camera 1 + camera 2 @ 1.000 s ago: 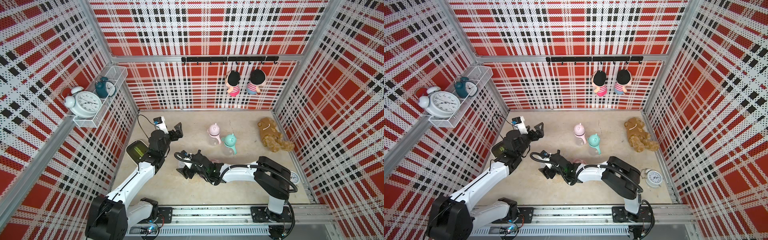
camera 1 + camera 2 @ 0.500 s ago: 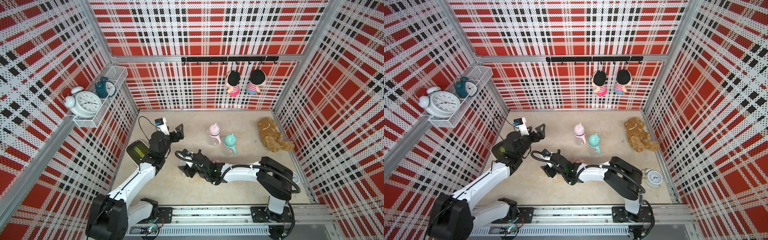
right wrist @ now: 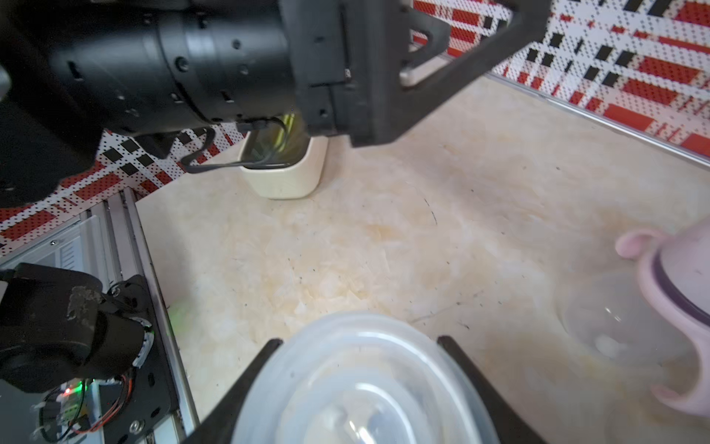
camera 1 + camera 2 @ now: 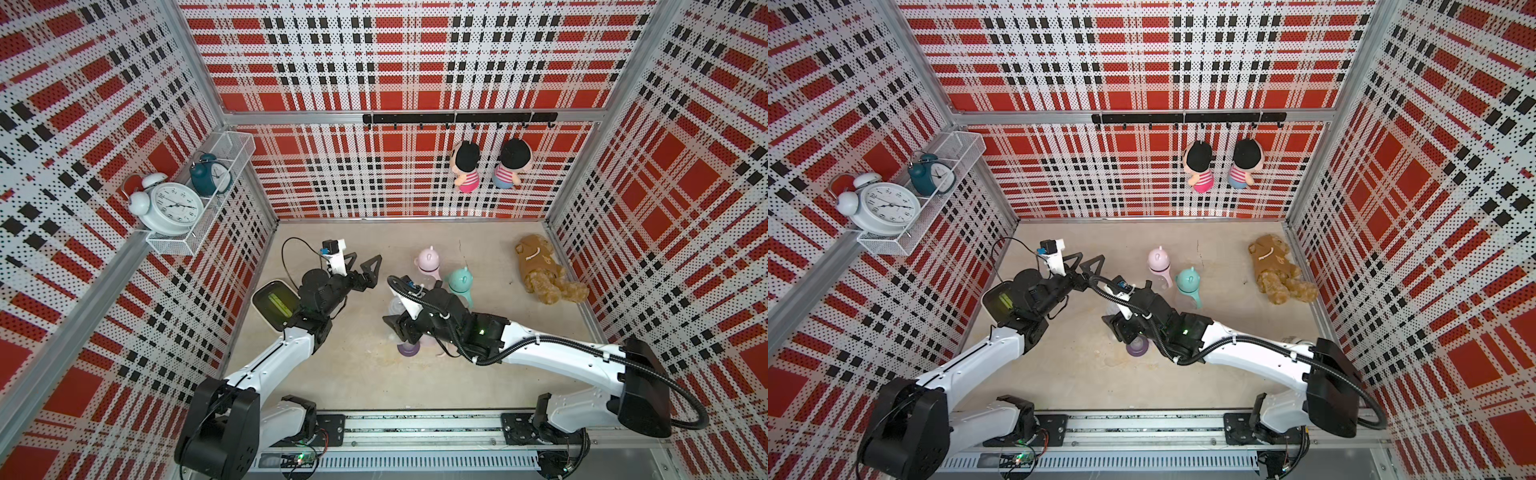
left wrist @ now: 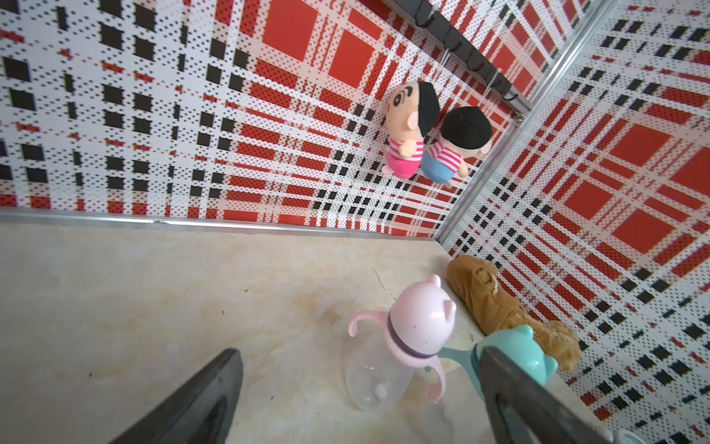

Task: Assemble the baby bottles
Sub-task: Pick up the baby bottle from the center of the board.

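The robot's left gripper should next grab the lower side (image 4: 392,335) of the clear bottle body, below where the right gripper holds it.
Two capped baby bottles stand at the back of the table in both top views, a pink one (image 4: 428,262) and a teal one (image 4: 459,284). My right gripper (image 3: 359,346) is shut on a clear bottle body (image 3: 361,384) with no top on it, which fills the gap between its fingers (image 3: 265,359). In a top view that body (image 4: 395,308) sits at the right gripper (image 4: 397,322). A purple collar (image 4: 409,347) lies on the table just in front of it. My left gripper (image 4: 365,266) hangs open and empty to the left of the pink bottle (image 5: 415,326).
A white alarm clock (image 4: 274,305) lies by the right wall under the right arm. A brown teddy bear (image 4: 540,270) lies at the back right. Two dolls (image 4: 467,166) hang on the back wall. Alarm clocks (image 4: 170,208) sit in a wall basket.
The right gripper has narrowed onto the clear bottle body and moved with it toward the back right, uncovering the purple collar. The left gripper has barely moved.
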Available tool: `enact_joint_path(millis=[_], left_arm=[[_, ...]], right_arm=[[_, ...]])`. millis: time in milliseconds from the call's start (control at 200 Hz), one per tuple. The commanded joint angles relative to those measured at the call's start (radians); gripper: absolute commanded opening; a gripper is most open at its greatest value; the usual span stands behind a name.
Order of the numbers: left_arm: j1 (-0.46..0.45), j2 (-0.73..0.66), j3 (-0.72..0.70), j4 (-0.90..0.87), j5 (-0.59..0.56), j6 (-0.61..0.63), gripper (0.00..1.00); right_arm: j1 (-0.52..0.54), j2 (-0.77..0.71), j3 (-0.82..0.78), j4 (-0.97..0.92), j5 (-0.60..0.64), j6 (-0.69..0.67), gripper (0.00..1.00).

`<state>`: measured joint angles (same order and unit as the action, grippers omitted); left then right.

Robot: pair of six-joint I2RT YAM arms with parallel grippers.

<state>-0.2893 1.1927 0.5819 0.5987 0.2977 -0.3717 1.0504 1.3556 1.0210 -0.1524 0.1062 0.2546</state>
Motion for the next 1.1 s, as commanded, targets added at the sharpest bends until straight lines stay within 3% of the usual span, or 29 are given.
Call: enact_joint_path(millis=[0, 251, 391, 556, 686, 872, 1097], left_arm=[[-0.037, 0.005, -0.016, 0.09, 0.105, 0.084, 0.98], [-0.152, 0.044, -0.04, 0.132, 0.224, 0.192, 0.98], [-0.217, 0.055, -0.069, 0.143, 0.197, 0.259, 0.98], [-0.261, 0.087, -0.085, 0.194, 0.317, 0.285, 0.99], [-0.312, 0.105, -0.079, 0.194, 0.299, 0.331, 0.99], [-0.328, 0.176, -0.05, 0.239, 0.334, 0.319, 1.0], [-0.342, 0.267, -0.012, 0.42, 0.384, 0.224, 0.99]], right_arm=[[-0.051, -0.06, -0.004, -0.169, -0.029, 0.024, 0.55], [-0.16, -0.127, 0.074, -0.335, -0.042, 0.002, 0.55], [-0.223, -0.153, 0.113, -0.37, -0.06, -0.004, 0.55], [-0.265, -0.155, 0.16, -0.396, -0.048, -0.015, 0.55], [-0.27, -0.157, 0.198, -0.398, -0.071, -0.033, 0.56], [-0.27, -0.154, 0.235, -0.391, -0.132, -0.055, 0.56], [-0.268, -0.163, 0.205, -0.304, -0.216, -0.045, 0.56]])
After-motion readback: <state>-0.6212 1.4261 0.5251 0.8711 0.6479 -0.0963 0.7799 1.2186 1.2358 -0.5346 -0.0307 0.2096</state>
